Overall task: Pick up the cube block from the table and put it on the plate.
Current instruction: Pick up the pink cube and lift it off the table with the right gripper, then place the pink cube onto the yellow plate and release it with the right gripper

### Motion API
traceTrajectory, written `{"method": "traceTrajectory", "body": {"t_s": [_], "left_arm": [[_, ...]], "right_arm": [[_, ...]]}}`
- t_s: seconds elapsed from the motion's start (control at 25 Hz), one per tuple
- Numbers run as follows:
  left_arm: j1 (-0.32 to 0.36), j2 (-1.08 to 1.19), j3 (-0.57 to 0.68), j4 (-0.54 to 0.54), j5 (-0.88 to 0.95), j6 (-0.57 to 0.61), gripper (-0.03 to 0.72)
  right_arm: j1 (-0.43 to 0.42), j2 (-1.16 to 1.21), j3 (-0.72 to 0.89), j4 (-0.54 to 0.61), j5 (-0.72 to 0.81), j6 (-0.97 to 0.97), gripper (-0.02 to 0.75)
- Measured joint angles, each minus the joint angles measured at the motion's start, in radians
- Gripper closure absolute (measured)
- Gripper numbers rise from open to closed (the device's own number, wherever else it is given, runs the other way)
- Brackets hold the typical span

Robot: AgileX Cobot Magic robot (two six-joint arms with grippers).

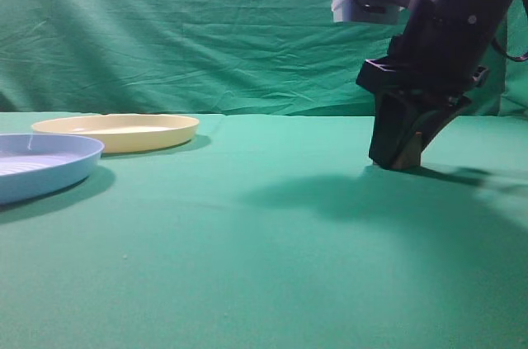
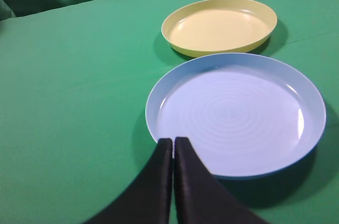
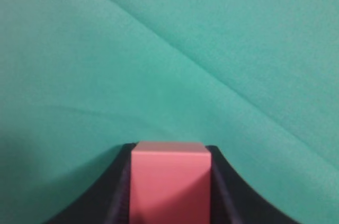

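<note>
Next, my right gripper lets go of the reddish-pink cube block near the middle of the cream-yellow plate (image 1: 120, 124).
The reddish-pink cube block (image 3: 169, 181) sits between the two black fingers of my right gripper (image 3: 169, 152), which is shut on it. In the exterior view the right gripper (image 1: 398, 159) points down at the right with its tips at the green table (image 1: 264, 242); only a thin reddish sliver of the block (image 1: 418, 136) shows there. The cream-yellow plate (image 1: 115, 131) lies far to the left, also in the left wrist view (image 2: 220, 25). My left gripper (image 2: 173, 142) is shut and empty at the near rim of the light blue plate.
A light blue ridged plate (image 1: 41, 163) lies at the left edge, in front of the yellow one; it also shows in the left wrist view (image 2: 235, 113). A wrinkled green backdrop (image 1: 206, 27) closes the far side.
</note>
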Motion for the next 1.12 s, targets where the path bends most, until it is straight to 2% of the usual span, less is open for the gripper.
{"method": "traceTrajectory", "body": {"t_s": [0.08, 0.16, 0.28, 0.48, 0.84, 1.08, 1.12], "left_arm": [[0.000, 0.000, 0.000, 0.000, 0.000, 0.000, 0.688], [0.000, 0.000, 0.000, 0.000, 0.000, 0.000, 0.688], [0.000, 0.000, 0.000, 0.000, 0.000, 0.000, 0.688], [0.000, 0.000, 0.000, 0.000, 0.000, 0.000, 0.688], [0.000, 0.000, 0.000, 0.000, 0.000, 0.000, 0.688], [0.000, 0.000, 0.000, 0.000, 0.000, 0.000, 0.688], [0.000, 0.000, 0.000, 0.000, 0.000, 0.000, 0.688]], "right_arm": [[0.000, 0.005, -0.021, 0.000, 0.020, 0.000, 0.505], [0.001, 0.008, -0.112, 0.034, 0.090, -0.002, 0.505], [0.016, 0.009, -0.227, 0.064, 0.097, -0.002, 0.505], [0.114, 0.070, -0.444, 0.077, 0.067, -0.002, 0.505], [0.299, 0.422, -0.854, 0.077, 0.043, -0.002, 0.505], [0.354, 0.581, -0.965, 0.081, -0.076, -0.004, 0.505], [0.354, 0.595, -0.967, 0.081, -0.084, -0.004, 0.436]]}}
